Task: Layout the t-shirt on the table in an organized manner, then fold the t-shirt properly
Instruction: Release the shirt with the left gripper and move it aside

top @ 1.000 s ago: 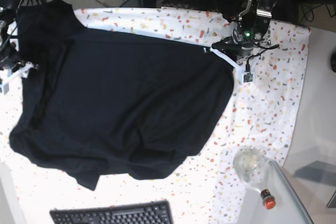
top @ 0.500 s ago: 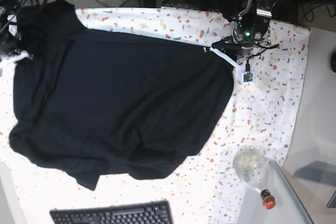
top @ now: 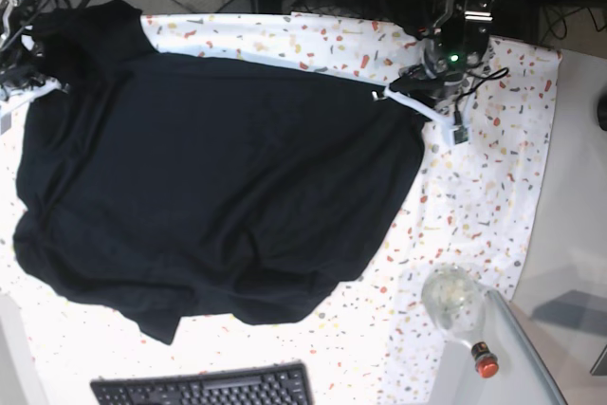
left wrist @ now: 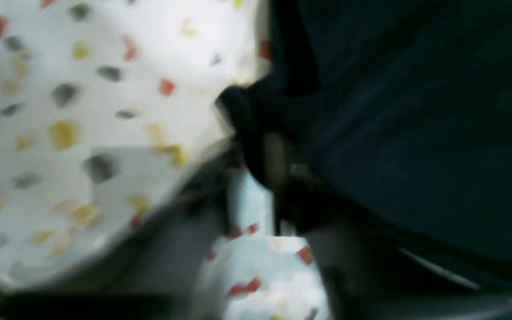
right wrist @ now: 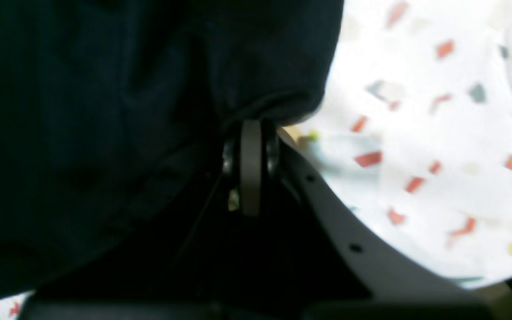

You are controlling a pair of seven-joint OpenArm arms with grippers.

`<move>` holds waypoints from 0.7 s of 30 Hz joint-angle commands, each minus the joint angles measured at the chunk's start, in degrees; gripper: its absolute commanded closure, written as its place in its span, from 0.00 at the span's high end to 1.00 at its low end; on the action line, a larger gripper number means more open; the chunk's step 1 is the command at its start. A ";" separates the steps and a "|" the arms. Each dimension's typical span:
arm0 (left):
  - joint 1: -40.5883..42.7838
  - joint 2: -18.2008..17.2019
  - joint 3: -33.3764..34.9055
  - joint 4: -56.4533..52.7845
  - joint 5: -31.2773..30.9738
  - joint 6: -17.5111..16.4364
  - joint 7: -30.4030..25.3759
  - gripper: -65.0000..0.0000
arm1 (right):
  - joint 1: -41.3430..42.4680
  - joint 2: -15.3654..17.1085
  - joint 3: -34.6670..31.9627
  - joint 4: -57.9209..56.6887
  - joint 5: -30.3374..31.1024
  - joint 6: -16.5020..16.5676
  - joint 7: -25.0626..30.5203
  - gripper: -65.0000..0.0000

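Observation:
I have only a thin piece of the t-shirt's corner in my left gripper, so next I open it and grip more cloth there [left wrist: 273, 125] before I lift the t-shirt to smooth it.
The black t-shirt [top: 218, 187] lies spread over the speckled table [top: 484, 187], rumpled along its near edge. At the far left my right gripper [top: 38, 87] holds the shirt's upper left edge. In the right wrist view its jaws [right wrist: 251, 133] are shut on a bunched fold of the t-shirt [right wrist: 82, 111]. My left gripper [top: 389, 94] reaches the shirt's far right corner. The left wrist view is blurred. It shows the t-shirt [left wrist: 416, 111] bunched at the gripper's [left wrist: 256, 178] tips over the table [left wrist: 82, 89]. Whether it still grips is unclear.
A black keyboard [top: 204, 388] lies at the near edge. A clear glass bottle [top: 452, 299] with a red cap [top: 484, 359] lies at the near right. A plain grey side surface [top: 579, 215] borders the table on the right. Cables and gear crowd the back.
My right gripper moved toward the back along the left edge and shut on the shirt. The left arm shifted slightly toward the back.

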 commanded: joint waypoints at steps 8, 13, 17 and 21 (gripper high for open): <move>6.34 3.74 -10.28 12.12 0.39 -0.03 -0.88 0.66 | 0.44 0.78 0.08 1.11 0.46 0.12 0.78 0.00; 4.14 4.70 -12.22 8.69 0.30 -5.92 -1.23 0.84 | 0.52 0.78 0.08 1.11 0.46 0.21 0.78 0.00; 1.77 6.29 -15.03 4.56 0.30 -12.34 -1.32 0.89 | 0.52 0.78 0.08 1.11 0.46 0.38 0.78 0.00; -2.19 8.75 -20.57 -2.92 0.30 -15.51 -1.32 0.90 | 0.35 0.78 0.08 1.11 0.46 0.38 0.78 0.00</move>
